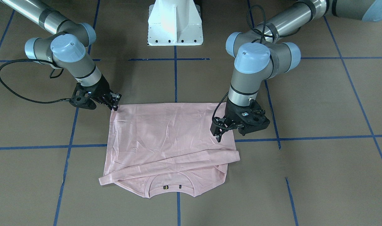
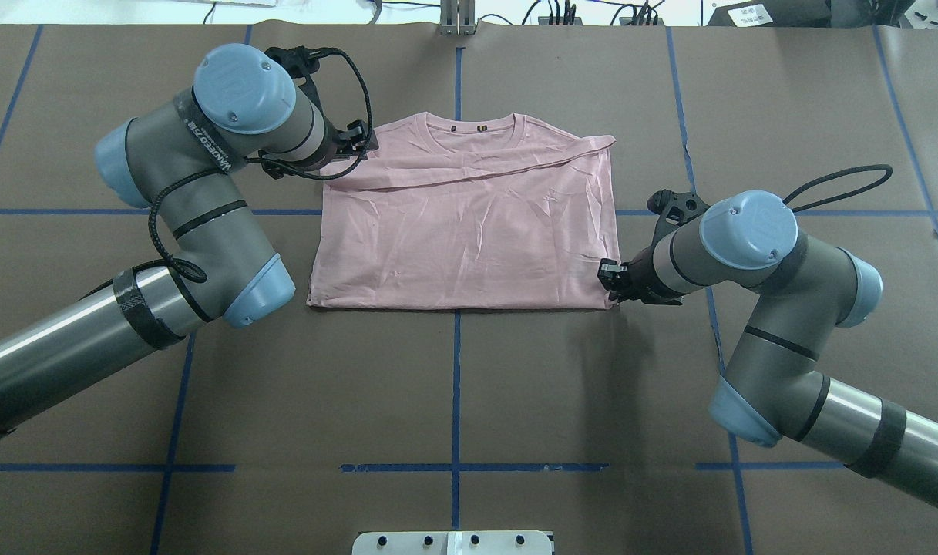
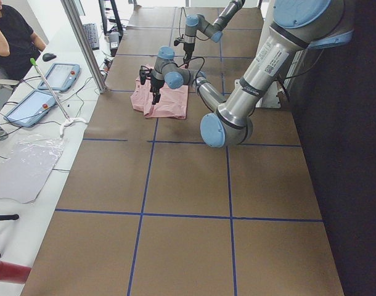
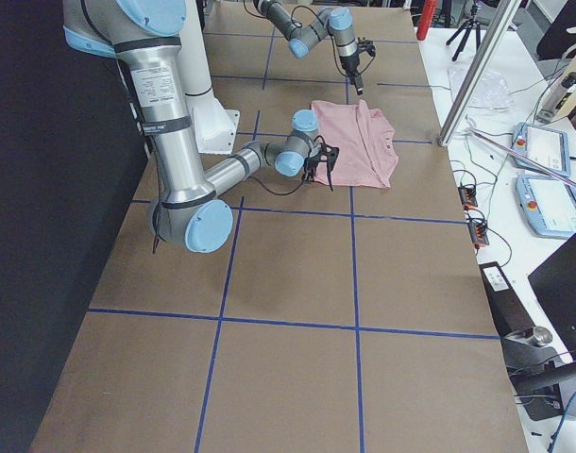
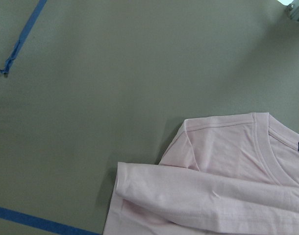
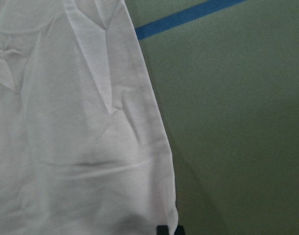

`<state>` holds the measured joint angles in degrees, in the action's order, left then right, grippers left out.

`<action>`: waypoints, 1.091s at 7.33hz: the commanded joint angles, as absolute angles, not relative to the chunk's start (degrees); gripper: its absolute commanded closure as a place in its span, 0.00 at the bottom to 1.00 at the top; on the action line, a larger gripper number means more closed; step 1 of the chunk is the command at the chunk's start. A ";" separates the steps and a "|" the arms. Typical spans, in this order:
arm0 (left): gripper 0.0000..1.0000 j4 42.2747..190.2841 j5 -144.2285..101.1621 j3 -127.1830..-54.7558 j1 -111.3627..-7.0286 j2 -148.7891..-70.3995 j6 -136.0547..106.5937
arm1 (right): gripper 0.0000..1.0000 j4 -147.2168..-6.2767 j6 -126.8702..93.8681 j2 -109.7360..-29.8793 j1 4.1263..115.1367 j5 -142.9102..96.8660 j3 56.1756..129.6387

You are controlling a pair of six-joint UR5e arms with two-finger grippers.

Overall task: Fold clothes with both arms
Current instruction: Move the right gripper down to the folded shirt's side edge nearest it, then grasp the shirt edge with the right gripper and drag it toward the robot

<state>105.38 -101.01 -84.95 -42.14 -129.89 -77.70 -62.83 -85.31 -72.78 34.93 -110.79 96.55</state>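
My right gripper needs to let go of the pale pink T-shirt's hem corner on the bare table (image 1: 119,34) beside the white pedestal base.
The pale pink T-shirt (image 2: 469,231) lies flat, plain side up, neck away from the robot, with a long flap folded across its upper part (image 1: 169,161). My left gripper (image 2: 359,140) hovers at the shirt's far left shoulder corner and looks open, holding nothing (image 1: 220,135). The left wrist view shows that shoulder and folded sleeve (image 5: 228,171) from above, with no fingers in frame. My right gripper (image 2: 609,281) sits low at the near right hem corner (image 1: 115,103) and is closed on it. The right wrist view shows the hem edge (image 6: 154,122) close up, two dark fingertips (image 6: 161,230) pinching it.
The white pedestal base (image 1: 175,23) stands at the robot's side of the brown table, which is marked with blue tape lines (image 2: 455,385). Tablets (image 3: 58,77), cables and a seated person (image 3: 9,37) are beyond the far edge.
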 commanded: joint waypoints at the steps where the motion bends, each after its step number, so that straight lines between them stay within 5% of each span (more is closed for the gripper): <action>1: 0.00 105.38 -100.99 -84.99 -42.10 -129.99 -77.70 | 1.00 -62.84 -84.99 -74.25 35.24 -111.79 98.94; 5: 0.00 104.68 -100.90 -87.01 -42.01 -129.99 -78.40 | 1.00 -62.84 -86.65 -95.41 20.10 -113.55 119.67; 8: 0.00 101.61 -100.81 -92.36 -39.99 -128.85 -79.27 | 1.00 -62.58 -97.46 -95.80 5.12 -112.50 122.25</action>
